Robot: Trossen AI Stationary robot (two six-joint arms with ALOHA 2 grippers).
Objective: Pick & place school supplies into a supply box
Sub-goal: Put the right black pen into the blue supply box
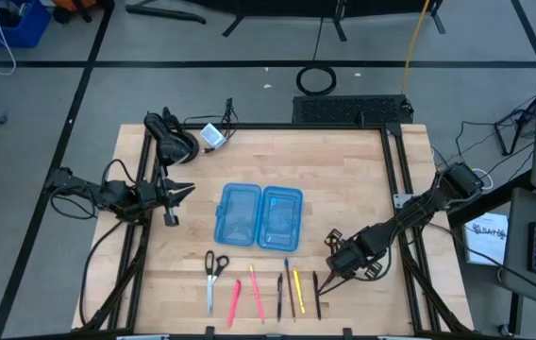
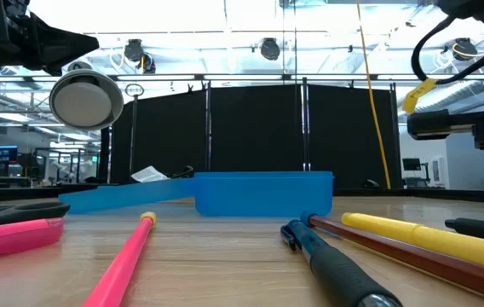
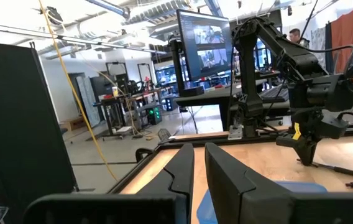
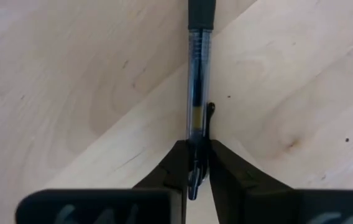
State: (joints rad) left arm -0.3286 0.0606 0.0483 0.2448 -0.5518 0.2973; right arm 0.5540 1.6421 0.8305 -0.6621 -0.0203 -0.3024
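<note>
My right gripper pinches the clear pen's clip end, its very tip; I should regrip farther up the pen's clear body [image 4: 197,115] before lifting.
The translucent blue supply box [image 1: 259,215] lies open, both halves flat on the middle of the table. Near the front edge lie the scissors [image 1: 213,274] and a row of pens: two pink [image 1: 235,300], a black one, a reddish-brown one [image 1: 288,283], a yellow one [image 1: 297,288] and a black-capped clear pen [image 1: 316,295]. My right gripper [image 1: 328,274] is down at that last pen's far end, shut on it. My left gripper [image 1: 179,193] hovers left of the box, its fingers a narrow gap apart [image 3: 198,167], holding nothing. My right gripper pinches the clear pen between its two fingers at the clip end [image 4: 198,140]. The fingers come from above, pointing down, and lie across the barrel. The rest of the pen [image 4: 199,68] stretches away along the wood and seems to rest on the table.
A black headset-like object and a small white item [image 1: 213,135] sit at the far left corner. Black frame rails run along the table's sides. Bare wood shows on both sides of the box. Cables and a dark blue bin [image 1: 8,24] lie on the floor beyond.
</note>
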